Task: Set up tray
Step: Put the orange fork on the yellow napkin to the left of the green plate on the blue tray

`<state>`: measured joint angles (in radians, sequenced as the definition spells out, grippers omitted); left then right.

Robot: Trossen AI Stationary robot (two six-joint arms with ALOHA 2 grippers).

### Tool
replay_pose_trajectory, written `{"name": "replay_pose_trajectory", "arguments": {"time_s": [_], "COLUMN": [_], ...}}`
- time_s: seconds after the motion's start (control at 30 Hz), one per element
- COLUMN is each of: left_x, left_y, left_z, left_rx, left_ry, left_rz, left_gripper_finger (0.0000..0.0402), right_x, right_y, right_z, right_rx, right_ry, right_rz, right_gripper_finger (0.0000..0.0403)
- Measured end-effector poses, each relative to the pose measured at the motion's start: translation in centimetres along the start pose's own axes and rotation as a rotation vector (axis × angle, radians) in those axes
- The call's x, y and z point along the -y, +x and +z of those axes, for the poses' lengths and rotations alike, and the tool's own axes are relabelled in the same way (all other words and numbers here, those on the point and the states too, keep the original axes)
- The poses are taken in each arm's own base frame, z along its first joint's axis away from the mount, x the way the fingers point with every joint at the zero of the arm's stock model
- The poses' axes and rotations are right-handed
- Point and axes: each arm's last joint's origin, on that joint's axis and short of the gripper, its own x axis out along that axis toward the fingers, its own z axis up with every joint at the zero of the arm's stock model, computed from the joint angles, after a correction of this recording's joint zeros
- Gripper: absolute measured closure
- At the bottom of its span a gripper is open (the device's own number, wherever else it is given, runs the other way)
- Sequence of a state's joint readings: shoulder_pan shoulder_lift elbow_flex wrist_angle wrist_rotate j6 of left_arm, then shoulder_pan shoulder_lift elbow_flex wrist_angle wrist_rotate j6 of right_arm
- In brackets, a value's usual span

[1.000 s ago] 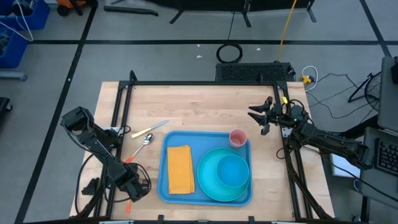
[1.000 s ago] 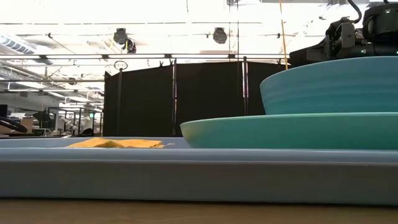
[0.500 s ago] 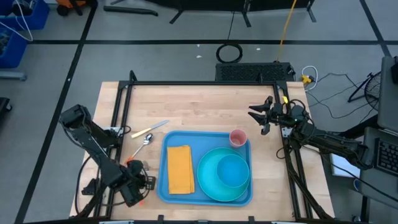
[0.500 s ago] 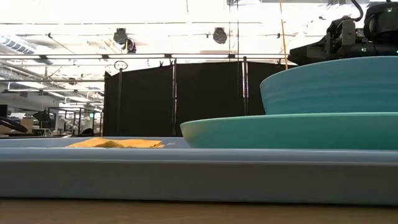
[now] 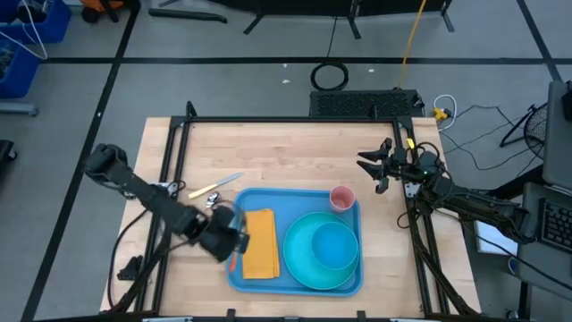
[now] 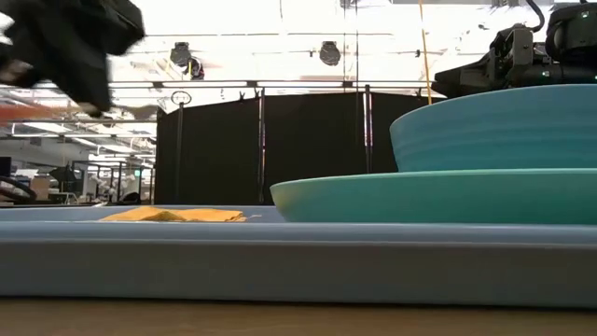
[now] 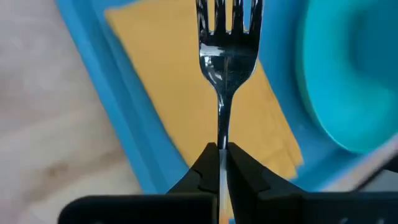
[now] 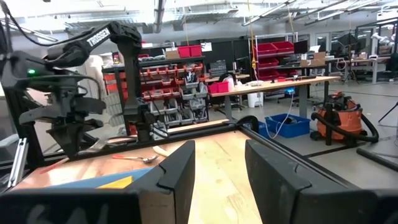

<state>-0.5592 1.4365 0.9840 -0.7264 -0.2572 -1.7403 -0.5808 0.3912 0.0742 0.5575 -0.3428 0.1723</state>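
Next, my left gripper releases the silver fork on the yellow napkin (image 5: 251,246) (image 7: 189,99), closer to the napkin's edge away from the teal plate. The fork's tines now hang over the napkin.
The blue tray (image 5: 239,273) lies on the table and carries a yellow napkin (image 5: 259,243), a teal plate (image 5: 299,259) with a teal bowl (image 5: 335,243) on it, and a pink cup (image 5: 342,198). My left gripper (image 5: 228,241) is over the tray's left rim, shut on a silver fork (image 7: 227,37). It shows blurred at the upper left of the low view (image 6: 75,42). In the left wrist view the fork's tines hang over the napkin (image 7: 186,93). My right gripper (image 5: 375,165) is open and empty beyond the tray's far right corner. My left gripper pinches the fork's thin neck (image 7: 222,134), below the tines, between its two fingertips (image 7: 205,165). The fork lies across the fingers, with its tines sticking out past them. It is lifted clear, above the napkin. The handle is partly hidden behind the fingers.
A knife (image 5: 214,186) and a spoon (image 5: 209,203) lie on the wood just left of the tray's far left corner. A black frame (image 5: 268,119) borders the table. Bare wood lies between the tray and the far edge.
My left gripper has risen from the table's near left corner and swung right toward the tray. It now hangs over the tray's left rim with the fork lifted clear. My right arm has kept still.
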Motion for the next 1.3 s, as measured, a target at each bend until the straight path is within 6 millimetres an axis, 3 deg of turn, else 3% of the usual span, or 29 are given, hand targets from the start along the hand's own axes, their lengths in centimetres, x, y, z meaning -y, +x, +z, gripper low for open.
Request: {"name": "replay_pose_trajectory", "arguments": {"time_s": [0.23, 0.47, 0.67, 1.0, 1.3], "left_x": [0.2, 1.2, 0.4, 1.1, 0.9], "left_y": [1.6, 2.7, 4.9, 7.6, 7.4], "left_z": [3.0, 4.1, 3.5, 1.2, 0.8], "left_rx": [-0.007, 0.054, -0.016, -0.061, -0.075], "left_ry": [0.006, -0.036, -0.059, -0.19, -0.235], "left_rz": [0.064, -0.108, -0.017, -0.029, -0.014], "left_gripper_finger": [0.0392, 0.0392, 0.0392, 0.0392, 0.0392], "right_x": [0.0, 0.0, 0.0, 0.0, 0.0], "right_y": [0.0, 0.0, 0.0, 0.0, 0.0], "right_z": [0.0, 0.0, 0.0, 0.0, 0.0], "right_rx": [0.0, 0.0, -0.001, 0.0, -0.002], "right_ry": [0.001, 0.006, 0.004, 0.025, 0.026], "right_rz": [0.0, 0.0, 0.0, 0.0, 0.0], "right_gripper_finger": [0.0273, 0.0273, 0.0273, 0.0273, 0.0273]}}
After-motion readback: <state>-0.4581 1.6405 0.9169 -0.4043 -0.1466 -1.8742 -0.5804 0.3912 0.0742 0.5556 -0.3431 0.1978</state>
